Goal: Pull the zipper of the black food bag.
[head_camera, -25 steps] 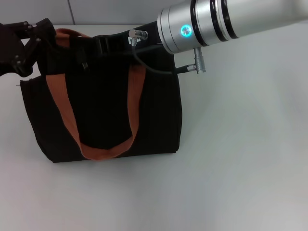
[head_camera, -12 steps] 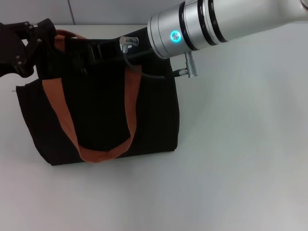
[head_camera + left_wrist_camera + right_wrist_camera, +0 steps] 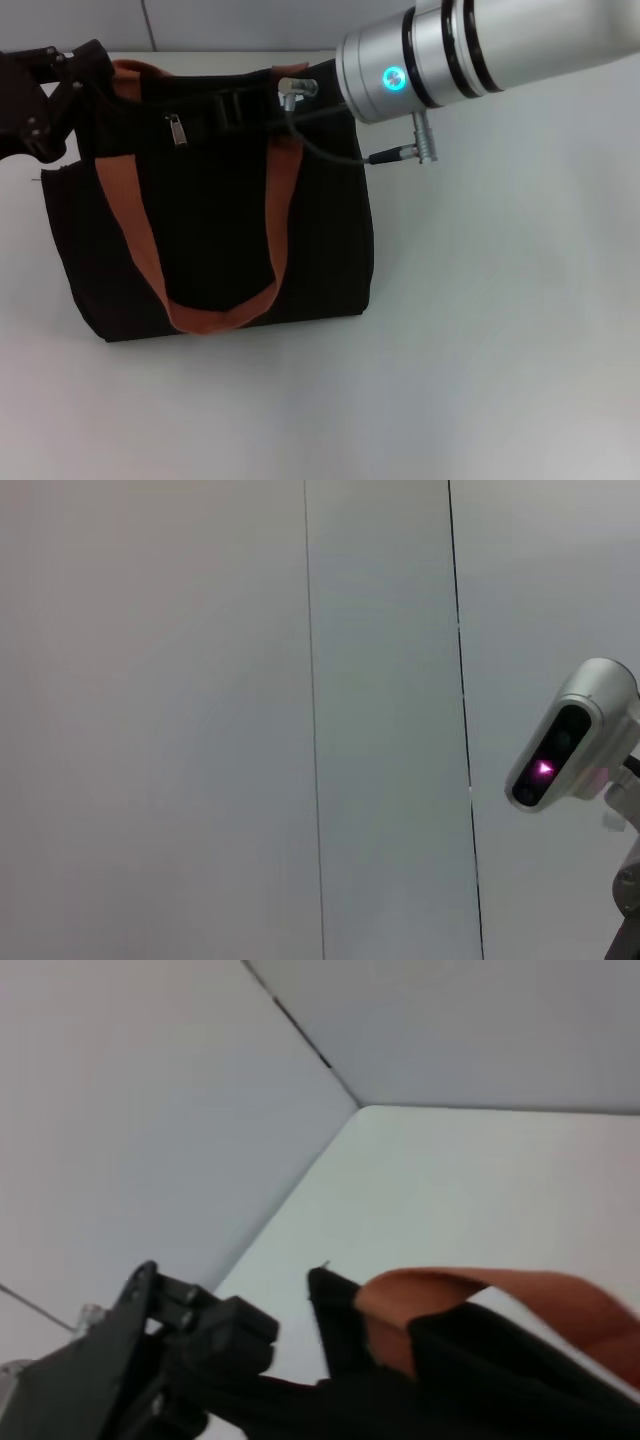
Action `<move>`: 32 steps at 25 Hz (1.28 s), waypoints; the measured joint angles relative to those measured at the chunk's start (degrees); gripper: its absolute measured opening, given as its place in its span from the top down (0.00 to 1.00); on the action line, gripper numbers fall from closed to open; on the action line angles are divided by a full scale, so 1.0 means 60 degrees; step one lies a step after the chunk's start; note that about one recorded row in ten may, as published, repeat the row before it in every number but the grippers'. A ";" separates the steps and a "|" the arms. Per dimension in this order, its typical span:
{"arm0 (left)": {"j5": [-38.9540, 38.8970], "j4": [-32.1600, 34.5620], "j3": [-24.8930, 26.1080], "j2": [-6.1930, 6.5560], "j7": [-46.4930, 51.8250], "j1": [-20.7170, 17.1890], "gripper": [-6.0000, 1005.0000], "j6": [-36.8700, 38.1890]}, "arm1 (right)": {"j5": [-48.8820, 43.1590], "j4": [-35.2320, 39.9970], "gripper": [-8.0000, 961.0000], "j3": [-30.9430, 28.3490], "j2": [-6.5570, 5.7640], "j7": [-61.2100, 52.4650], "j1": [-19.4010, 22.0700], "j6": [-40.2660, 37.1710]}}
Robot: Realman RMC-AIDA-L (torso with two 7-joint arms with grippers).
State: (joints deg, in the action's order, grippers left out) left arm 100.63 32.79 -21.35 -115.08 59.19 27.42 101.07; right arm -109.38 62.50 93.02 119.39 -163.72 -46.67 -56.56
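The zipper's pull tab hangs free beyond the right gripper's fingers, so that gripper should open, move back toward the left gripper and grip the tab (image 3: 175,122) before pulling.
The black food bag (image 3: 215,230) lies on the white table with its rust-orange handle (image 3: 130,220) looped over its front. The zipper, a small silver pull tab (image 3: 175,130), hangs near the left end of the bag's top edge with nothing holding it. My left gripper (image 3: 75,95) is at the bag's top left corner and shut on the fabric there. It also shows in the right wrist view (image 3: 200,1345), beside the bag's corner (image 3: 325,1295). My right gripper (image 3: 232,105) is over the top edge, to the right of the pull tab.
My right forearm (image 3: 470,50), silver with a blue light, reaches over the bag's top right corner with a cable and metal plugs (image 3: 420,135). Bare white table (image 3: 480,330) lies right of and in front of the bag. The left wrist view shows only a wall and a camera unit (image 3: 560,750).
My right arm moved a little left along the bag's top edge, then back to the right. The silver pull tab, hidden before, now shows near the left end. The bag shifted slightly.
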 joint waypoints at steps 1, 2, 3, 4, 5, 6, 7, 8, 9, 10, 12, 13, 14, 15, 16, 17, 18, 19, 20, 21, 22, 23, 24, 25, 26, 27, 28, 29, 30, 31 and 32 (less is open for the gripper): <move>0.0000 0.0000 0.0000 0.0000 0.0000 0.0000 0.97 0.0000 | 0.0000 0.0000 0.96 0.0000 0.0000 0.0000 0.0000 0.0000; 0.0000 0.0000 0.0000 0.0001 0.0002 -0.0001 0.97 0.0000 | -0.0253 0.0198 0.97 -0.0011 0.0003 -0.0153 0.0083 -0.0010; 0.0000 0.0000 0.0000 0.0001 0.0002 -0.0001 0.97 0.0000 | -0.0433 0.0338 0.97 -0.0035 0.0007 -0.0256 0.0140 -0.0016; 0.0000 0.0000 0.0000 0.0002 0.0003 -0.0001 0.97 0.0000 | -0.0615 0.0492 0.97 -0.0076 0.0014 -0.0352 0.0203 -0.0028; 0.0000 0.0000 0.0000 0.0004 0.0004 0.0000 0.97 0.0000 | -0.0761 0.0658 0.98 -0.0201 0.0021 -0.0407 0.0292 -0.0090; 0.0000 0.0000 0.0000 0.0004 0.0004 0.0002 0.97 0.0000 | -0.0761 0.0658 0.98 -0.0201 0.0021 -0.0407 0.0292 -0.0090; 0.0000 0.0000 0.0000 0.0005 0.0004 0.0007 0.97 0.0000 | -0.0735 0.0684 0.99 -0.0244 0.0023 -0.0402 0.0313 -0.0115; 0.0000 0.0000 0.0000 0.0006 0.0004 0.0013 0.97 0.0000 | -0.0619 0.0685 0.99 -0.0275 0.0024 -0.0319 0.0320 -0.0139; 0.0000 0.0000 0.0000 0.0006 0.0004 0.0020 0.97 0.0000 | -0.0454 0.0681 0.99 -0.0304 0.0023 -0.0223 0.0324 -0.0155; 0.0000 0.0000 -0.0009 0.0006 0.0001 0.0026 0.97 0.0000 | -0.0097 0.0643 0.99 -0.0356 0.0023 -0.0051 0.0325 -0.0214; 0.0000 0.0000 -0.0012 0.0006 -0.0003 0.0030 0.97 0.0000 | 0.0019 0.0627 0.99 -0.0379 0.0021 0.0003 0.0326 -0.0254; 0.0000 0.0000 -0.0015 0.0006 -0.0008 0.0034 0.97 0.0000 | 0.0088 0.0614 0.98 -0.0404 0.0017 0.0039 0.0326 -0.0322; 0.0000 0.0000 -0.0015 0.0007 -0.0012 0.0038 0.97 -0.0001 | 0.0117 0.0611 0.98 -0.0425 0.0014 0.0063 0.0323 -0.0388; 0.0000 0.0000 -0.0011 0.0006 -0.0014 0.0040 0.97 -0.0001 | 0.0128 0.0605 0.98 -0.0442 0.0011 0.0076 0.0318 -0.0445; -0.0001 0.0000 -0.0006 0.0006 -0.0014 0.0041 0.97 -0.0001 | 0.0132 0.0596 0.98 -0.0456 0.0010 0.0080 0.0305 -0.0481; -0.0001 0.0000 -0.0002 0.0007 -0.0019 0.0041 0.97 -0.0001 | 0.0134 0.0566 0.98 -0.0460 0.0009 0.0083 0.0292 -0.0497; 0.0000 0.0000 -0.0002 0.0007 -0.0024 0.0043 0.97 -0.0002 | 0.0135 0.0527 0.98 -0.0459 0.0008 0.0087 0.0274 -0.0505; 0.0000 0.0000 -0.0002 0.0007 -0.0024 0.0043 0.97 -0.0002 | 0.0140 0.0478 0.97 -0.0447 0.0008 0.0089 0.0252 -0.0506; -0.0001 0.0000 0.0000 0.0003 -0.0035 0.0044 0.97 -0.0002 | 0.0151 0.0369 0.94 -0.0413 0.0012 0.0090 0.0191 -0.0509; 0.0000 0.0000 0.0000 0.0002 -0.0035 0.0046 0.97 -0.0001 | 0.0151 0.0369 0.91 -0.0413 0.0012 0.0090 0.0191 -0.0509; 0.0000 0.0000 0.0000 0.0002 -0.0033 0.0049 0.97 -0.0002 | 0.0176 0.0272 0.87 -0.0404 0.0019 0.0093 0.0134 -0.0510; 0.0000 0.0000 0.0000 0.0001 -0.0029 0.0053 0.97 -0.0002 | 0.0219 0.0158 0.84 -0.0397 0.0025 0.0105 0.0072 -0.0512; 0.0000 0.0000 0.0000 -0.0001 -0.0028 0.0056 0.97 -0.0002 | 0.0280 0.0026 0.81 -0.0397 0.0029 0.0138 0.0011 -0.0510; 0.0000 0.0000 0.0000 -0.0002 -0.0029 0.0058 0.97 -0.0002 | 0.0378 -0.0129 0.78 -0.0396 0.0032 0.0210 -0.0061 -0.0503; 0.0000 0.0000 0.0000 -0.0002 -0.0029 0.0058 0.97 -0.0002 | 0.0514 -0.0304 0.76 -0.0395 0.0033 0.0305 -0.0140 -0.0493; 0.0000 0.0000 0.0000 -0.0004 -0.0030 0.0059 0.97 -0.0002 | 0.0700 -0.0475 0.73 -0.0393 0.0033 0.0450 -0.0222 -0.0477; 0.0000 0.0000 0.0000 -0.0005 -0.0031 0.0059 0.97 -0.0002 | 0.0864 -0.0650 0.73 -0.0391 0.0034 0.0583 -0.0303 -0.0463; 0.0000 0.0000 0.0000 -0.0006 -0.0031 0.0059 0.97 -0.0002 | 0.1007 -0.0788 0.73 -0.0387 0.0039 0.0707 -0.0378 -0.0456; 0.0000 0.0000 0.0000 -0.0007 -0.0030 0.0060 0.97 -0.0002 | 0.1070 -0.0888 0.73 -0.0383 0.0043 0.0773 -0.0445 -0.0450; 0.0000 -0.0001 0.0000 -0.0008 -0.0030 0.0060 0.97 -0.0002 | 0.1118 -0.0987 0.73 -0.0380 0.0048 0.0832 -0.0511 -0.0442; 0.0000 0.0000 0.0000 -0.0008 -0.0030 0.0059 0.96 -0.0002 | 0.1132 -0.1054 0.73 -0.0378 0.0056 0.0867 -0.0564 -0.0438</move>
State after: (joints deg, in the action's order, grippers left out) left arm 100.64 32.78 -21.35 -115.13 59.01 27.77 101.06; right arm -102.59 56.17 90.75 119.73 -158.51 -50.05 -59.19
